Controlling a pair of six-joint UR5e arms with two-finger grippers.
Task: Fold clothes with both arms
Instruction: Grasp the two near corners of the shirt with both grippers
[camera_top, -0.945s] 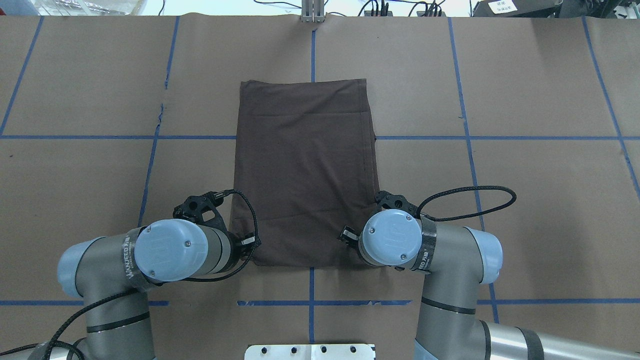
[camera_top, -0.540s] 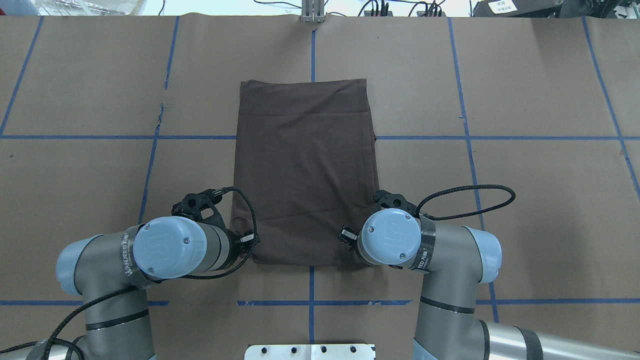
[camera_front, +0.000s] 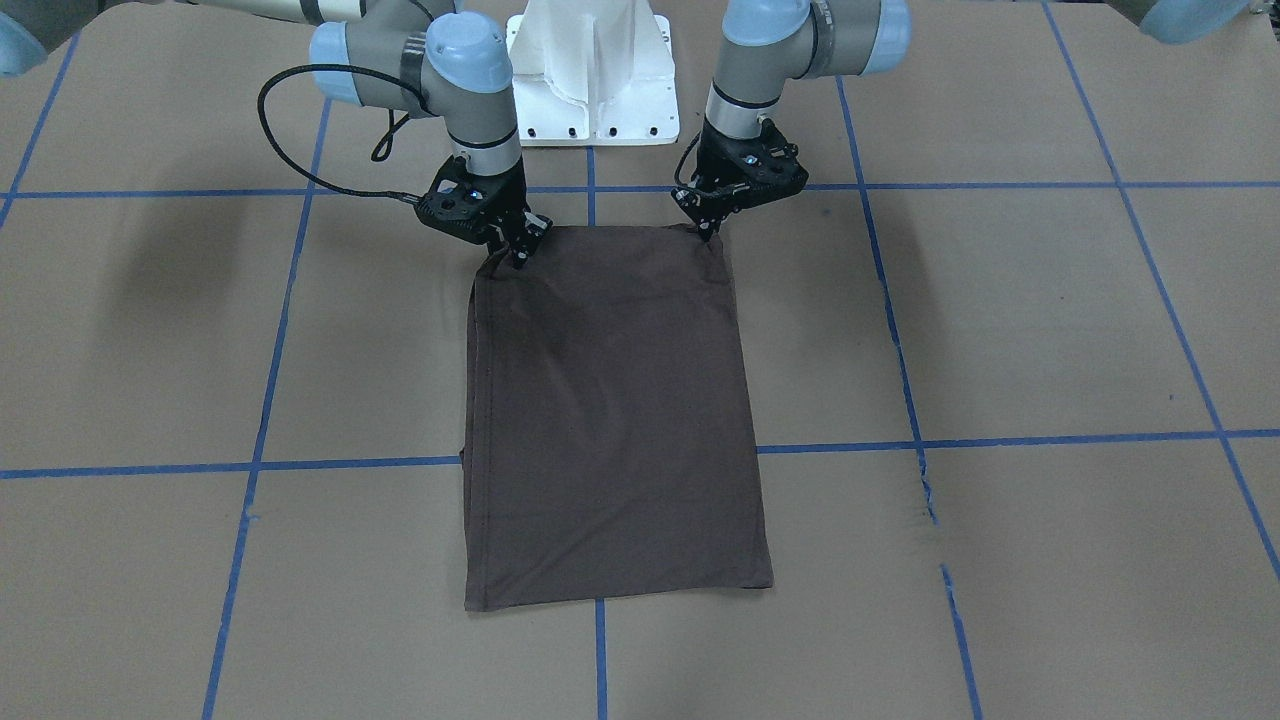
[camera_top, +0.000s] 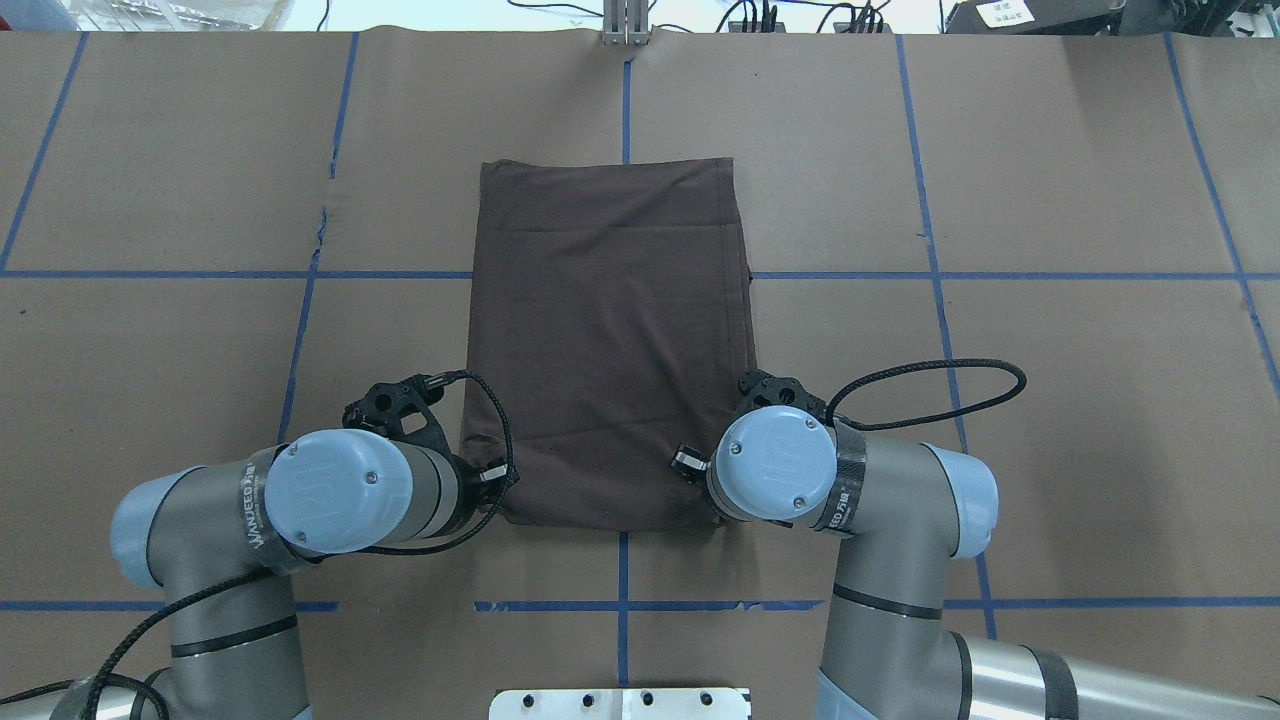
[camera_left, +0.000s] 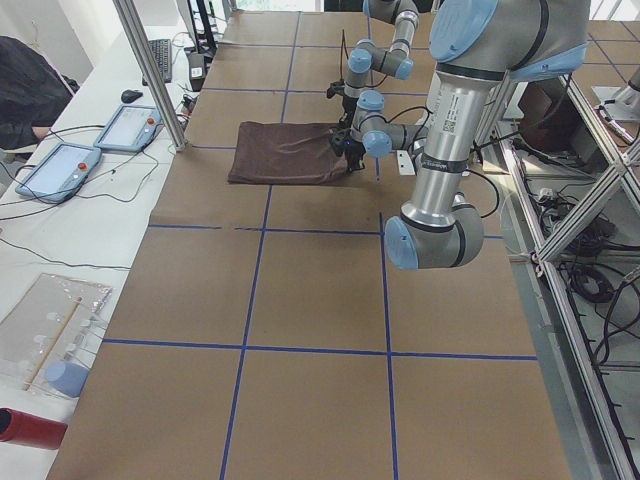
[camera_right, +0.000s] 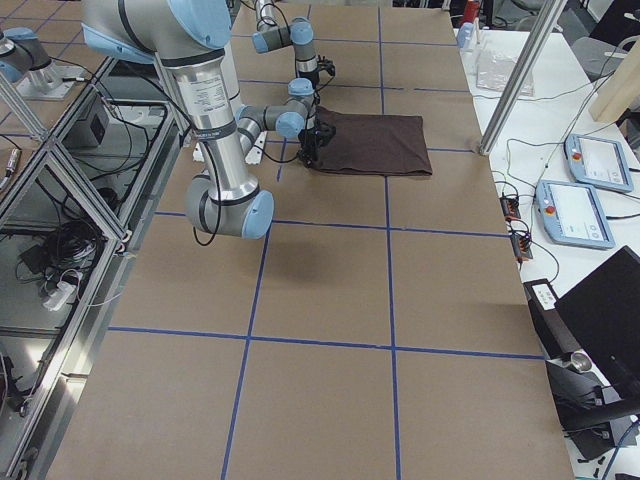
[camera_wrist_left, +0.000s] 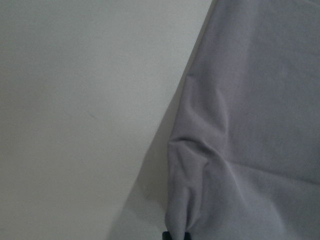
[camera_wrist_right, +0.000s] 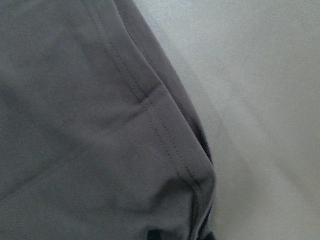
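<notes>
The T-shirt's stitched hem bends into my right gripper's fingers at the hem's corner, so I will open them and pinch the cloth farther in from that hem (camera_wrist_right: 122, 212).
The dark brown T-shirt (camera_top: 610, 330) lies folded into a tall rectangle on the brown paper table; its collar and lettering are hidden. In the front-facing view the shirt (camera_front: 610, 400) has grippers at both corners nearest the robot. My left gripper (camera_front: 712, 232) is shut on one of these corners and my right gripper (camera_front: 520, 262) is open, letting go of the other. In the left wrist view cloth (camera_wrist_left: 250, 125) bunches into the fingertips (camera_wrist_left: 175, 235). In the right wrist view a stitched hem (camera_wrist_right: 150, 115) runs down into the fingertips (camera_wrist_right: 180, 235). From overhead the wrists partly hide both grippers.
The white pedestal base (camera_front: 592, 80) stands just behind the shirt's near edge. Blue tape lines (camera_top: 620, 605) grid the table. The right arm's black cable loop (camera_top: 940, 385) hangs beside the shirt. Tablets (camera_left: 60, 165) and a metal post (camera_left: 150, 70) stand at the far side.
The right wrist has shifted slightly forward and toward the shirt's middle. The shirt's near edge has crept a little away from the robot. The left arm has barely moved.
</notes>
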